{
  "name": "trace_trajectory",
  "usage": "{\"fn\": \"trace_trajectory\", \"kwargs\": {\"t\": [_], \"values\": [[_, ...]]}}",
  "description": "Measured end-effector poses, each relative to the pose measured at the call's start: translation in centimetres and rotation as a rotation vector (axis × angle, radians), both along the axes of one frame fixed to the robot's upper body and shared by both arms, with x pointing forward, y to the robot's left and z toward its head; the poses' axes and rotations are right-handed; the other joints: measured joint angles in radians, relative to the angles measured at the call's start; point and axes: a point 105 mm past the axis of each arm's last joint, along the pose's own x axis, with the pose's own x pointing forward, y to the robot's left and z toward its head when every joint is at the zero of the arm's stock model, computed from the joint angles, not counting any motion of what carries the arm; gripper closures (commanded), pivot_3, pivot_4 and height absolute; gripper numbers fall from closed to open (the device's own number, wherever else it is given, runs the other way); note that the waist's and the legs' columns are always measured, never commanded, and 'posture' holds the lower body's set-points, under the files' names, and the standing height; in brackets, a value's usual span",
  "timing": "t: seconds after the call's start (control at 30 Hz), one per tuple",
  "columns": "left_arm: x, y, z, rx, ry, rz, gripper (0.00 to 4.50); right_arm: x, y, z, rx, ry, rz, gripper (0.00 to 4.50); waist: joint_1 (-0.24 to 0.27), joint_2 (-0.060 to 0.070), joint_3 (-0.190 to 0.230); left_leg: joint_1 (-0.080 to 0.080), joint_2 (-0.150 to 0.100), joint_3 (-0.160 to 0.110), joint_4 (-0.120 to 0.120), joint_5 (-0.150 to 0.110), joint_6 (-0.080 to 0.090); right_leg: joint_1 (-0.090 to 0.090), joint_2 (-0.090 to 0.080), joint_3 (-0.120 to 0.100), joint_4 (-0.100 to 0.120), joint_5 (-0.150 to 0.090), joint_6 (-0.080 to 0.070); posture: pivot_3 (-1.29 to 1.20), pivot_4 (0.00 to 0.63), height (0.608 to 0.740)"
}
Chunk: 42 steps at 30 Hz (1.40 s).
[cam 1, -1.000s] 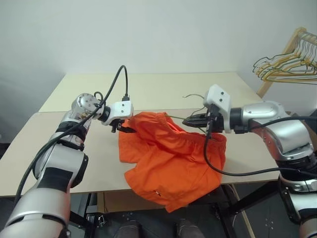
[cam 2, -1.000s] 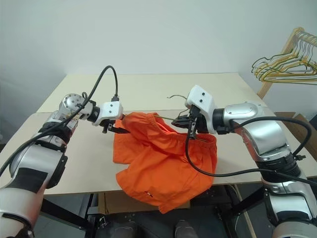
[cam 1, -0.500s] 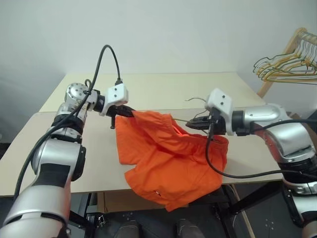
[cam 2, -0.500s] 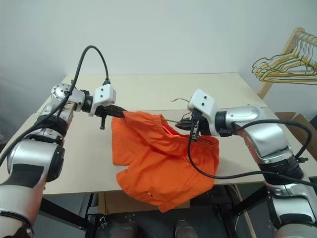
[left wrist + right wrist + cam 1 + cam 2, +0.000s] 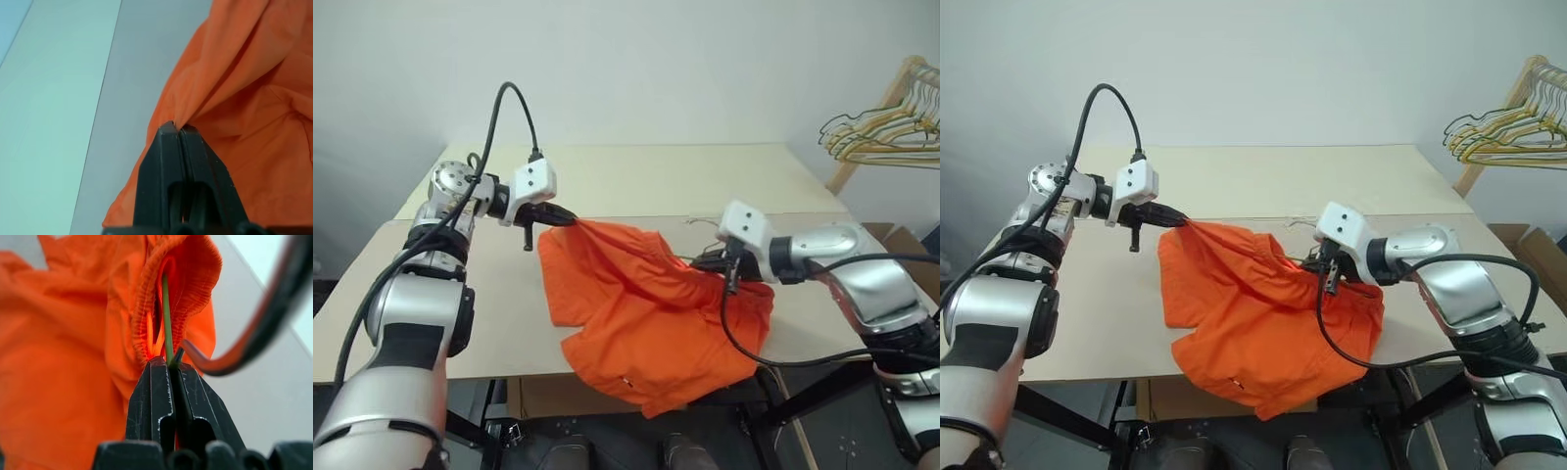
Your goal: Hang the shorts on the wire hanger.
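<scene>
The robot's left gripper pinches only the far corner of the shorts, away from their waistband, so it should open and take a bigger fold closer to the waistband (image 5: 602,241).
The bright orange shorts (image 5: 646,313) lie spread on the front table, with one leg hanging over the front edge. My left gripper (image 5: 570,221) is shut on their far left corner (image 5: 195,117) and holds it lifted and taut. My right gripper (image 5: 700,262) is low at the right side of the shorts, shut on the thin wire hanger (image 5: 166,313). The wire runs into the gathered waistband (image 5: 142,323). The hanger's hook (image 5: 1299,222) pokes out just behind the shorts, and the fabric hides the rest of the hanger.
Two beige tables (image 5: 656,176) stand end to end, and the shorts overhang the near edge. At the far right a wooden rack holds a bunch of gold and dark hangers (image 5: 881,137). A black cable (image 5: 1332,323) loops from my right wrist over the shorts.
My left gripper has shut on the corner of the shorts and drawn it up and to the left, stretching the fabric. My right gripper has sunk toward the table with the hanger.
</scene>
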Motion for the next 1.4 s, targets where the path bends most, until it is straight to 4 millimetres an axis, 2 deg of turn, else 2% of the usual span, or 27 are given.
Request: {"fn": "trace_trajectory", "kwargs": {"t": [0.1,0.23,0.33,0.47,0.53,0.63,0.77,0.97,1.07,1.13,1.23,1.4], "values": [[0.1,0.2,0.3,-0.011,-0.011,0.014,4.45,1.0,-0.4,-0.6,-0.026,-0.035,-0.075,4.50,0.000,0.000,0.000,0.000,0.000,0.000,0.000,0.000,0.000,0.000,0.000,0.000,0.000,0.000,0.000,0.09,0.000,0.740],[0.1,0.3,0.4,-0.020,-0.015,0.016,4.45,2.2,0.7,-0.7,0.117,-0.052,-0.158,4.50,-0.001,0.000,0.000,0.001,0.001,0.000,0.000,0.000,0.000,0.000,0.002,0.000,0.002,0.000,0.000,0.10,0.000,0.740],[0.1,0.5,0.5,-0.021,-0.015,0.019,4.45,1.4,1.0,-0.8,0.164,-0.032,-0.136,4.50,0.002,0.000,0.000,0.001,0.001,-0.001,0.000,0.000,0.000,0.000,0.002,0.000,0.002,0.000,-0.001,0.10,0.000,0.740],[-0.1,0.6,0.5,-0.020,-0.010,0.013,4.45,0.1,0.6,-1.9,0.141,0.013,-0.102,4.50,0.008,0.000,0.000,0.000,0.000,0.000,0.000,0.000,0.000,0.001,0.000,0.000,0.000,0.000,-0.001,0.09,0.000,0.740],[-0.2,0.6,0.4,-0.016,-0.004,0.002,4.45,-0.2,0.7,-1.7,0.135,0.011,-0.079,4.50,0.008,0.000,0.000,0.000,0.000,0.000,0.000,0.000,0.000,0.000,0.000,0.000,0.000,0.000,0.000,0.08,0.000,0.740],[-0.5,0.4,0.1,-0.006,0.031,-0.027,3.95,-1.0,1.0,-0.8,0.113,-0.015,-0.017,4.50,0.007,0.000,0.000,0.001,0.000,0.000,0.000,0.000,0.000,0.000,0.001,-0.001,0.001,0.000,0.000,0.07,0.000,0.740],[-1.6,-0.8,-0.5,0.044,0.133,-0.139,2.63,-1.8,1.4,0.0,0.095,-0.035,0.040,4.50,0.005,0.000,0.000,0.001,0.000,0.000,0.000,0.000,0.000,0.001,0.001,0.000,0.001,-0.001,0.000,0.06,0.000,0.740],[-2.2,-3.1,-1.6,0.131,0.110,-0.271,0.72,-2.2,1.7,0.9,0.087,-0.049,0.079,4.50,-0.001,0.000,0.000,0.000,0.000,0.000,0.000,0.000,0.000,0.001,0.001,0.000,0.001,-0.001,0.001,0.04,0.000,0.740],[-2.2,-3.5,-2.6,0.245,0.058,-0.310,0.72,-2.1,1.7,1.3,0.084,-0.062,0.086,4.50,-0.004,0.000,0.000,0.001,0.000,0.000,0.000,0.000,0.000,0.001,0.001,0.000,0.001,-0.001,0.000,0.04,0.000,0.740],[-1.4,-3.6,-3.4,0.321,-0.002,-0.275,0.72,-2.2,1.8,1.5,0.086,-0.065,0.091,4.50,-0.004,0.000,0.000,0.001,0.000,0.000,0.000,0.000,0.000,0.001,0.001,0.000,0.001,-0.001,0.001,0.03,0.000,0.740],[-0.9,-3.5,-4.2,0.394,-0.046,-0.249,1.36,-2.4,2.1,1.8,0.085,-0.075,0.108,4.50,-0.004,0.000,0.000,0.001,0.000,0.000,0.000,0.000,0.000,0.001,0.001,0.000,0.001,-0.001,0.001,0.02,0.000,0.740],[-0.7,-3.1,-4.6,0.393,-0.035,-0.224,3.03,-2.5,1.7,2.2,0.084,-0.079,0.099,4.50,-0.004,0.000,0.000,0.001,0.000,0.000,0.000,0.000,0.000,0.000,0.001,0.000,0.001,-0.001,0.001,0.02,0.000,0.740]]}}
